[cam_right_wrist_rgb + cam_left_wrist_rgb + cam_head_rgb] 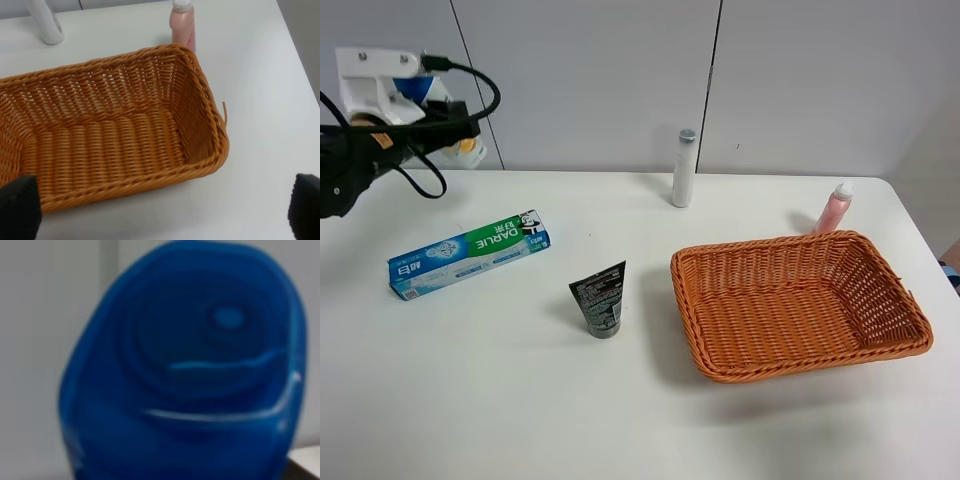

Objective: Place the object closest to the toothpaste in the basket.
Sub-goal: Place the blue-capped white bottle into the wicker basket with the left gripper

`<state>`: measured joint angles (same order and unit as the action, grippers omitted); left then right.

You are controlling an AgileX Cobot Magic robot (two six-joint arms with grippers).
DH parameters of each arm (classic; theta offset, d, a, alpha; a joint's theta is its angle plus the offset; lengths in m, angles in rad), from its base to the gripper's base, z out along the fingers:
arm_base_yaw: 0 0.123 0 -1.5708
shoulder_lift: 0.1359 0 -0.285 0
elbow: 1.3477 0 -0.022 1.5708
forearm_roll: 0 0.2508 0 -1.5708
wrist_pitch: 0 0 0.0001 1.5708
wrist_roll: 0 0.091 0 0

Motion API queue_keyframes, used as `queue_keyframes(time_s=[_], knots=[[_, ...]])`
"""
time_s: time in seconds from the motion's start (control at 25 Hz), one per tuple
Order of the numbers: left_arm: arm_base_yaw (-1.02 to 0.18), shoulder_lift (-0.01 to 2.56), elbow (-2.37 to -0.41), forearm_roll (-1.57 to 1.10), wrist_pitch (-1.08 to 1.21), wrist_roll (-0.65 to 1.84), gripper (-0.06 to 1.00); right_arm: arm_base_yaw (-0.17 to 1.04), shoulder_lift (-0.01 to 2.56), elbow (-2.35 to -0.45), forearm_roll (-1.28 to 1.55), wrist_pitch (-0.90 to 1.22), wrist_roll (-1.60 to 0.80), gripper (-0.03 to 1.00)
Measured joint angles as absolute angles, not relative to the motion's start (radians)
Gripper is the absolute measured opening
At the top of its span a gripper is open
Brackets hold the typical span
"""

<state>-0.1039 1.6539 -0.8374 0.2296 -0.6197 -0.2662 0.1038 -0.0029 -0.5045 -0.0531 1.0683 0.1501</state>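
Observation:
Next, my left gripper releases the blue-capped bottle inside the orange basket's near corner (736, 339), toward the black tube.
The toothpaste (470, 253), a blue-green box, lies on the white table at the left. The thing closest to it is a black tube (602, 298), standing cap down just left of the woven orange basket (798, 300). My left gripper (455, 125) is high at the back left, far from both. A blurred blue-capped white bottle (185, 370) fills the left wrist view and hides the fingers. My right gripper (162, 215) is open and empty in front of the basket (125, 182); it does not show in the exterior view.
A white bottle (683, 168) stands at the back centre. A pink bottle (833, 208) stands just behind the basket, also in the right wrist view (182, 25). A blue-capped white bottle (463, 150) is held in the left gripper at the back.

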Motion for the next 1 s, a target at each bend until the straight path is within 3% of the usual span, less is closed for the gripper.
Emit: queue_keyframes(time_s=[0.28, 0.6, 1.0], knots=[[-0.391, 1.492, -0.920, 0.455, -0.485, -0.487, 0.38, 0.104, -0.003, -0.505, -0.053, 1.068, 0.150, 0.99], [-0.720, 1.558, -0.933, 0.501, -0.456, -0.560, 0.38, 0.104, -0.003, -0.505, -0.053, 1.068, 0.150, 0.99], [-0.838, 1.837, -0.940, 0.494, -0.519, -0.561, 0.38, 0.104, -0.003, -0.505, -0.053, 1.068, 0.150, 0.99]])
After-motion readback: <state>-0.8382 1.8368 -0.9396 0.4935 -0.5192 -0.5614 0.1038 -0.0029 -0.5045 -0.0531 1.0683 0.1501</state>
